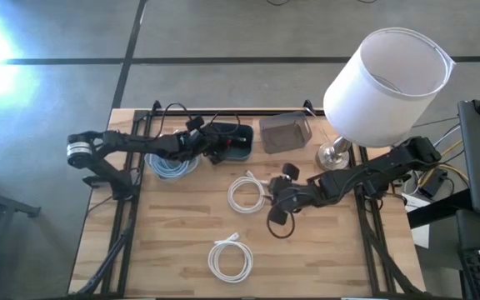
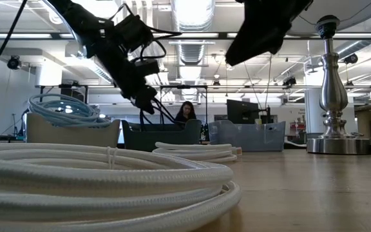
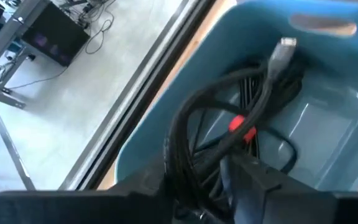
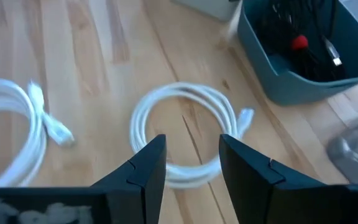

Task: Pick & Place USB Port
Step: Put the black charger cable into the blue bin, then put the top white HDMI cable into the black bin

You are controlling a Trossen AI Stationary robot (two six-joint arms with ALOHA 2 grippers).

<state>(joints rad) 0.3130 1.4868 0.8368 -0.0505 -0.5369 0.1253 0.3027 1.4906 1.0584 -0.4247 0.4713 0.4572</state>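
The cable parts (image 1: 255, 178) (image 4: 231, 132) beside the plug of the white coiled cable nearer the teal bin should be gripped next by my right gripper.
A black USB cable (image 3: 191, 124), coiled and bound with a red tie (image 3: 242, 126), hangs from my left gripper (image 3: 210, 180) over the teal bin (image 3: 328, 106). Its silver plug (image 3: 284, 48) points away from the fingers. In the high view this gripper (image 1: 215, 150) is at the bin (image 1: 238, 148) near the table's far edge. My right gripper (image 4: 192, 149) is open, hovering mid-table (image 1: 275, 200) above a white coiled cable (image 4: 185, 130) that lies flat on the wood. My left gripper is partly closed on the black cable's coil, on several strands near the red tie (image 3: 197, 168), pinched between the two fingers. The coil hangs in and above the bin's hollow; the fingers hide the exact place of contact.
A second white coil (image 1: 230, 258) lies near the table's near edge. A light-blue coil (image 1: 172, 164) sits left of the bin, a grey box (image 1: 286, 132) right of it. The lamp (image 1: 386, 79) stands at the far right. Bare wood lies between the white coils.
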